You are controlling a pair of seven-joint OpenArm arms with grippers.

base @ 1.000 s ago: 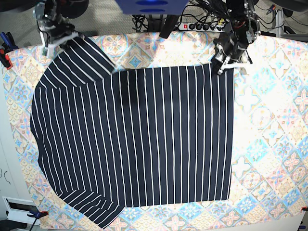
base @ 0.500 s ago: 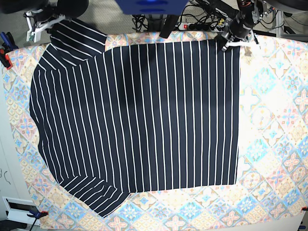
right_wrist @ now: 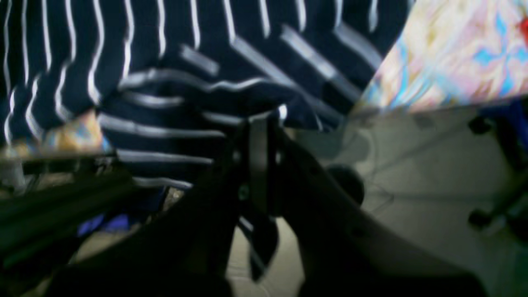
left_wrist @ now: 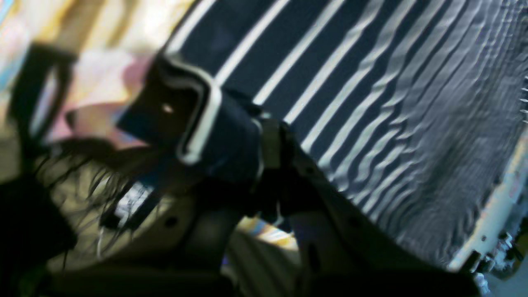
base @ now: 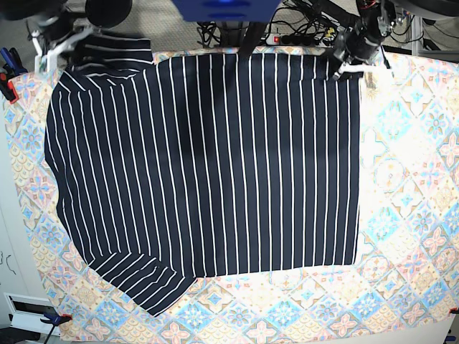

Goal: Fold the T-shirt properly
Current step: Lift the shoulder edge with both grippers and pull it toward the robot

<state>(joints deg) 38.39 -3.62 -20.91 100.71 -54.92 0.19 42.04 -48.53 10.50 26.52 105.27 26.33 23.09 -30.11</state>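
Observation:
Next, my right gripper releases the near sleeve on the T-shirt's body, just inside the neck edge [base: 77, 172].
The dark pinstriped T-shirt [base: 208, 165] lies spread flat on the patterned tablecloth [base: 409, 179], hem to the right, sleeves to the left. My left gripper [base: 347, 63] is at the shirt's right corner nearest my base, shut on the hem corner; the left wrist view shows the fingers [left_wrist: 264, 152] pinching the folded hem [left_wrist: 198, 123]. My right gripper [base: 63, 44] is at the left on my base's side, shut on the near sleeve [base: 115, 50]; the right wrist view shows the fingers [right_wrist: 258, 165] clamped on bunched striped cloth [right_wrist: 198, 103]. The far sleeve [base: 143, 283] lies flat at the left, away from my base.
A power strip and cables [base: 301, 37] lie beyond the table's edge nearest my base. A blue robot base [base: 226, 8] stands at the middle of that edge. Clamps [base: 7, 79] hold the cloth at the left edge. Bare tablecloth [base: 416, 236] shows right of the shirt.
Both grippers have pulled the shirt's near edge toward my base. The shirt's body has spread out and slid closer to my base.

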